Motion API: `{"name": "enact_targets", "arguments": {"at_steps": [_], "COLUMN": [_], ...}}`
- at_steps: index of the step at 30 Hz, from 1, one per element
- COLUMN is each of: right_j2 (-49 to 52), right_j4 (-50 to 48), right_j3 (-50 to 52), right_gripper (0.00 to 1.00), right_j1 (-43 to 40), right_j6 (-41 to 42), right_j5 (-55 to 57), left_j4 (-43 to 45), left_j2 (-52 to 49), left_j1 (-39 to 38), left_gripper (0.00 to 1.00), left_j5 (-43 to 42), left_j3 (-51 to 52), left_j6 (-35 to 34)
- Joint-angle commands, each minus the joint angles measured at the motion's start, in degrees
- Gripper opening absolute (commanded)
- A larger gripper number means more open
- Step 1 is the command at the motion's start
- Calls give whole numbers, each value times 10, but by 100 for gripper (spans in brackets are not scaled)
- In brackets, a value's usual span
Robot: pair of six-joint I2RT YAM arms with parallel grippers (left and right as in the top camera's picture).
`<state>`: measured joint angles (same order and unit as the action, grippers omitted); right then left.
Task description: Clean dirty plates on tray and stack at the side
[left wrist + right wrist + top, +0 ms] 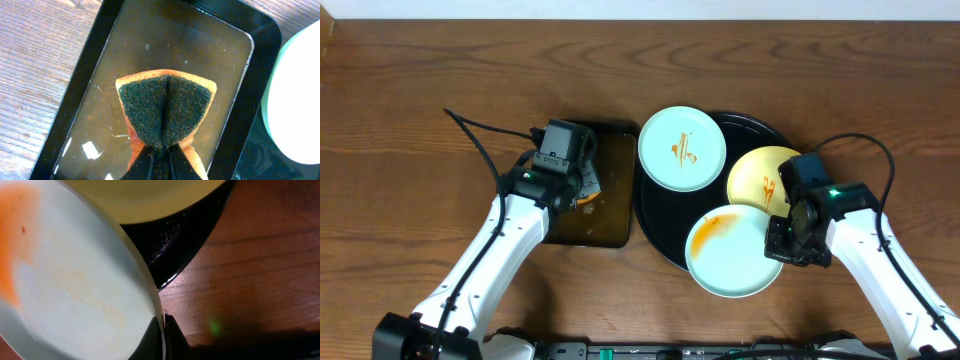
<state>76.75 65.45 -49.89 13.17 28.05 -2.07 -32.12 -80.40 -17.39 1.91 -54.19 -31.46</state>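
Next, my right gripper releases the smeared mint-blue plate over the round black tray's near edge (724, 264), beside the yellow plate.
The round black tray (660, 225) holds three plates. A mint-blue plate (682, 148) with orange streaks lies at its far left. A pale yellow plate (760, 176) lies at its right. A second mint-blue plate (730, 250) with an orange smear overhangs the tray's near edge. My right gripper (782, 240) is shut on this plate's right rim (155, 311). My left gripper (578, 188) is shut on a folded orange sponge (166, 111) with a dark scrub face, held over the rectangular dark tray (90, 75).
The rectangular tray (610, 228) holds brownish water and sits just left of the round tray. Brown wooden table (420, 120) lies all around. Cables run from both arms across the table.
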Motion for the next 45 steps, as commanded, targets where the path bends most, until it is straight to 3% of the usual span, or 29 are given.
{"name": "enact_targets", "arguments": {"at_steps": [1,8,12,17,23,32,45], "right_j2": [-7,-7,-7,-7,-7,-7,-7], "right_j4": [-12,-135,-150,-94,-1,-7,109], "right_j3": [-10,-10,-10,-10,-10,-19,-124], "right_gripper": [1,1,1,1,1,1,1], "right_j1": [4,4,4,4,4,4,-1], "right_j6": [5,-9,-23,-85,-84,-86,-69], "right_j5": [-3,-13,-17,-57,-104,-102,-7], "left_j4": [0,0,0,0,0,-4,-6], "left_j2": [-1,-1,-1,-1,-1,-1,-1], "left_j1": [2,2,2,2,2,2,2], "left_gripper": [8,8,8,7,8,8,8], "left_j5": [11,11,11,11,11,11,11], "left_j3": [4,4,4,4,4,4,4], "left_j6": [4,4,4,4,4,4,4]}}
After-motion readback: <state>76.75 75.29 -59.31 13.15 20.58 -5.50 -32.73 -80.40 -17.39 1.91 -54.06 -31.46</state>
